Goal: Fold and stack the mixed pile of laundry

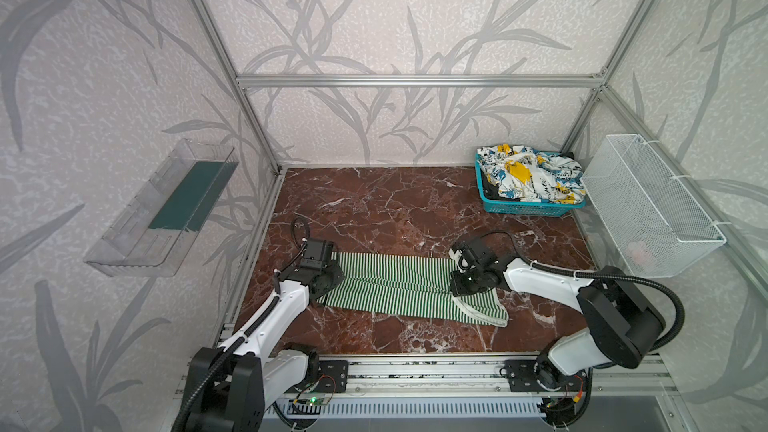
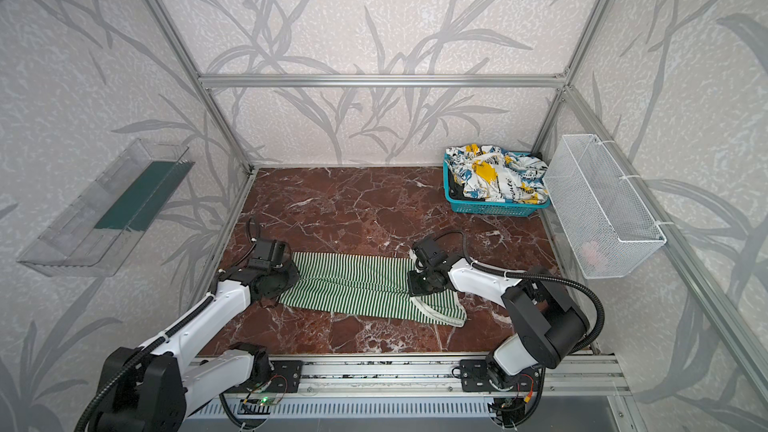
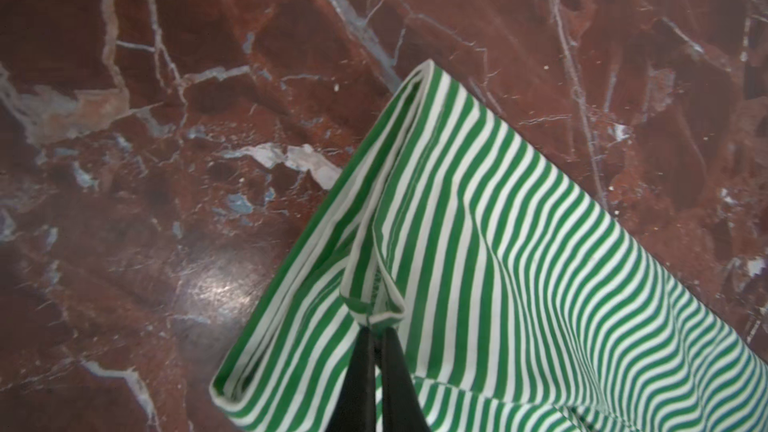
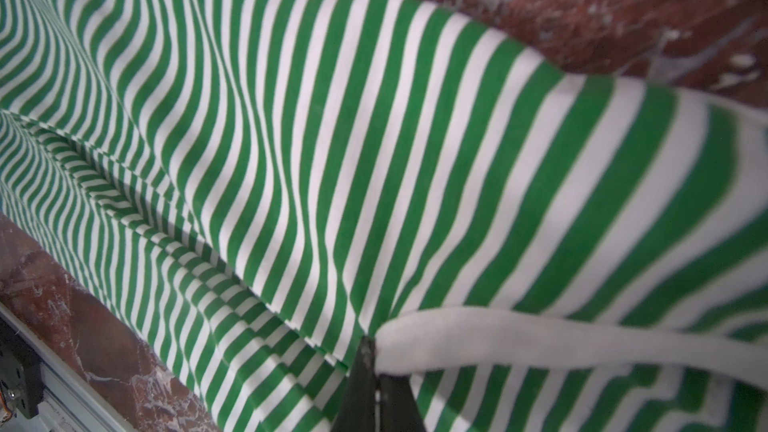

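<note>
My left gripper needs to open, grab the hem nearer its far corner (image 3: 428,76) and pull it straight, because the folded layer's hem slants inside the lower hem.
A green-and-white striped garment (image 1: 399,288) (image 2: 357,288) lies stretched flat across the front middle of the marble table in both top views. My left gripper (image 3: 377,332) sits at its left end, shut on a pinched fold of the striped hem. At the right end, my right gripper (image 4: 376,361) is shut on the cloth beside the white band (image 4: 540,342). The rest of the mixed laundry pile sits at the back right: a white garment with blue, yellow and black print (image 1: 528,176) heaped over a black one (image 1: 491,189). A small pinkish item (image 1: 638,253) lies in the wire basket.
The teal lattice basket (image 1: 519,206) stands in the back right corner. On the right wall hangs a white wire mesh basket (image 1: 648,201), and a clear plastic shelf (image 1: 166,209) is on the left wall. An aluminium rail (image 1: 415,371) runs along the front edge.
</note>
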